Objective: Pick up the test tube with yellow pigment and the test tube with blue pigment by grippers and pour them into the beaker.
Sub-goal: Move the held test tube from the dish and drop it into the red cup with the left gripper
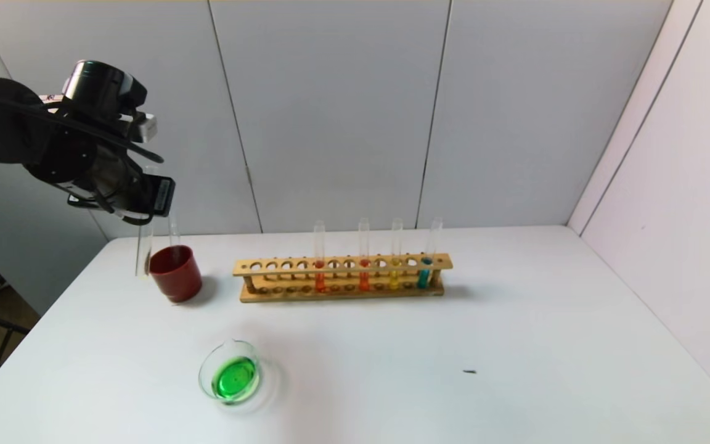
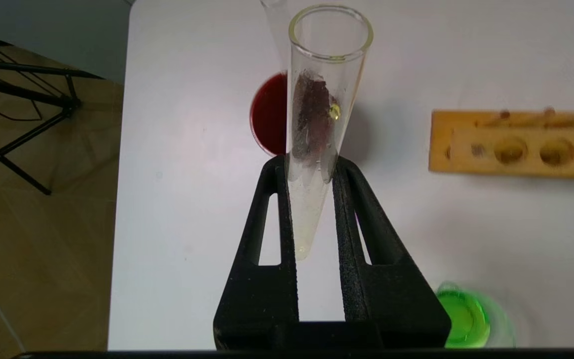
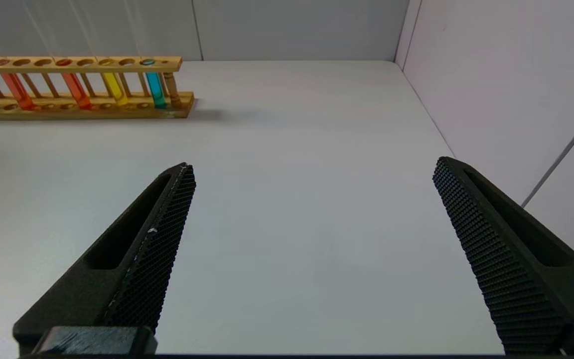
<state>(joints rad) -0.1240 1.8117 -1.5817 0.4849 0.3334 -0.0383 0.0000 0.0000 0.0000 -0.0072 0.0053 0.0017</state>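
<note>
My left gripper needs to let go of the empty test tube inside the red cup (image 1: 171,256) (image 2: 274,113), next to the other empty tube.
My left gripper (image 1: 145,206) is raised at the far left, shut on an empty clear test tube (image 2: 327,75) with a faint yellowish film. The tube hangs upright just left of the red cup (image 1: 175,271). The test tube with yellow pigment (image 1: 394,274) and the test tube with blue pigment (image 1: 424,271) stand in the wooden rack (image 1: 342,290), also seen in the right wrist view (image 3: 112,87) (image 3: 156,89). The beaker (image 1: 230,373) holds green liquid at the near left. My right gripper (image 3: 314,164) is open and empty over bare table, out of the head view.
Two orange-red tubes (image 1: 320,271) stand in the rack left of the yellow one. Another empty tube (image 1: 174,231) stands in the red cup. A small dark speck (image 1: 469,372) lies on the table. Walls close the back and right.
</note>
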